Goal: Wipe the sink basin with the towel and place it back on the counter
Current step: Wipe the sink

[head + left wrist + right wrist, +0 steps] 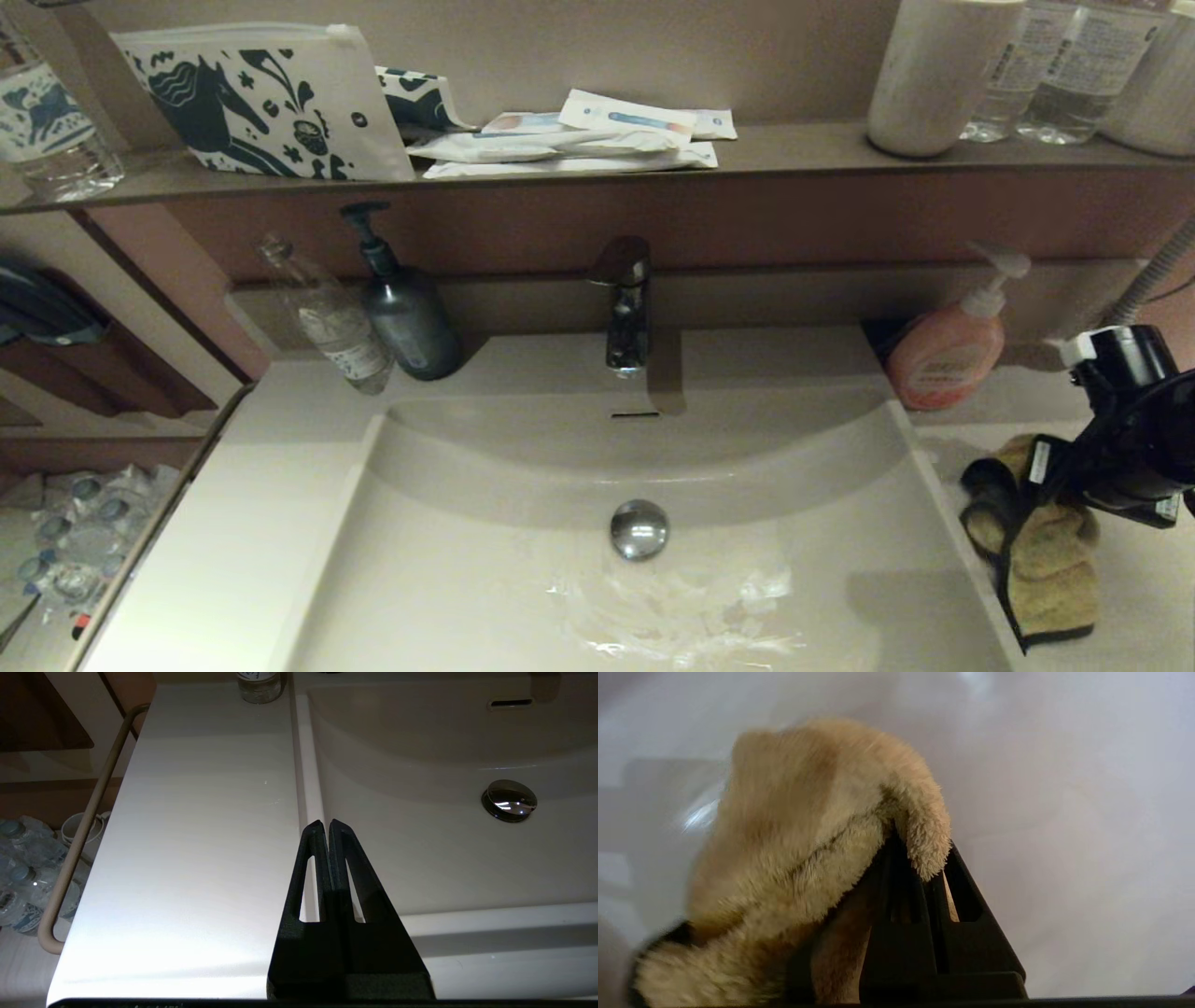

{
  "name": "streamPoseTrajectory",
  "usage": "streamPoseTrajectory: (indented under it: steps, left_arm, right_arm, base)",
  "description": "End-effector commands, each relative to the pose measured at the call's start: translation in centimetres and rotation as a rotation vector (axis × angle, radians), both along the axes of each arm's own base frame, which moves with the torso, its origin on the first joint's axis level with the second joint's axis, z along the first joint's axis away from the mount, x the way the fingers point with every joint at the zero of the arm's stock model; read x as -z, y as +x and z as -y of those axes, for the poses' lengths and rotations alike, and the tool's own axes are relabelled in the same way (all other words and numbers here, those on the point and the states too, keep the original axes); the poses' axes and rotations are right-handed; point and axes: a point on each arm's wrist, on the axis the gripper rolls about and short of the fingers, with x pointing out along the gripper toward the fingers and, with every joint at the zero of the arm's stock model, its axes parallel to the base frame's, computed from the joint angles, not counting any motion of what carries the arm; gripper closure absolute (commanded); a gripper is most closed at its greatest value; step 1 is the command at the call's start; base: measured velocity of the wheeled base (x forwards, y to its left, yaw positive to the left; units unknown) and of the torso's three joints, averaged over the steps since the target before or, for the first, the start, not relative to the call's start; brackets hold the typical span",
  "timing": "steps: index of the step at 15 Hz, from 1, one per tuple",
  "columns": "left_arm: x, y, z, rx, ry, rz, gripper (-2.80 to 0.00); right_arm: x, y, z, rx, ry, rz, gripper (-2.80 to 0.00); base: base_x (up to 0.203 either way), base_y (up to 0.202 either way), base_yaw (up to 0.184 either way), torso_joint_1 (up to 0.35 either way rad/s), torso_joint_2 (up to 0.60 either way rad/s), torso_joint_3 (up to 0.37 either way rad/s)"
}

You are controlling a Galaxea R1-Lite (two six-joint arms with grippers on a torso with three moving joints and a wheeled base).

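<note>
My right gripper is going to release the mustard-yellow towel on the counter [1092, 448], setting it free next to the pink soap dispenser.
The mustard-yellow towel [1055, 569] hangs bunched over the counter [1144, 597] just right of the sink basin [467, 579], its lower end resting on the counter. My right gripper [1034, 478] is shut on the towel's upper fold; in the right wrist view the towel [798, 826] drapes over the tips of that gripper [924, 868]. Wet streaks shine on the basin floor in front of the chrome drain plug [639, 529]. My left gripper [325, 823] is shut and holds nothing, hovering over the basin's left rim, with the counter [201, 858] beside it.
A faucet [627, 308] stands at the back centre. A pink soap dispenser [948, 350] sits behind the towel. A dark pump bottle [401, 308] and a clear bottle [331, 322] stand at the back left. A rail [79, 830] runs along the counter's left edge.
</note>
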Motion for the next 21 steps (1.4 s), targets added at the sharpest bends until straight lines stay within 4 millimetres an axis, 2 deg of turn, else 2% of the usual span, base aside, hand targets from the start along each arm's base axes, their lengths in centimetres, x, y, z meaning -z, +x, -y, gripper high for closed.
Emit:
streamPoseTrajectory:
  steps: [1,4,7,9,11,19,21]
  left_arm:
    - [0.0,0.0,0.0,0.001,0.0,-0.001,0.0]
    - [0.0,0.0,0.0,0.001,0.0,0.0,0.0]
    - [0.0,0.0,0.0,0.001,0.0,-0.001,0.0]
    - [0.0,0.0,0.0,0.001,0.0,-0.001,0.0]
    - [0.0,0.0,0.0,0.001,0.0,-0.001,0.0]
    - [0.0,0.0,0.0,0.001,0.0,-0.001,0.0]
    - [0.0,0.0,0.0,0.001,0.0,-0.001,0.0]
  right_arm:
    - [0.4,0.6,1.8,0.041,-0.012,-0.011,0.0]
    - [-0.3,1.1,4.5,0.079,-0.046,-0.002,0.0]
    - [-1.3,0.6,7.6,0.121,-0.088,0.006,0.0]
    - [-2.0,0.1,8.5,0.128,-0.101,0.011,0.0]
    - [-2.1,0.1,8.0,0.115,-0.097,0.017,0.0]
    - [-4.3,2.3,1.2,0.041,-0.057,0.123,0.0]
    - [-5.1,2.8,1.3,0.052,-0.06,0.139,0.0]
  base:
    - [0.0,0.0,0.0,0.0,0.0,0.0]
    - [0.0,0.0,0.0,0.0,0.0,0.0]
    - [0.0,0.0,0.0,0.0,0.0,0.0]
    - [0.0,0.0,0.0,0.0,0.0,0.0]
    - [0.0,0.0,0.0,0.0,0.0,0.0]
    - [0.0,0.0,0.0,0.0,0.0,0.0]
    - [0.0,0.0,0.0,0.0,0.0,0.0]
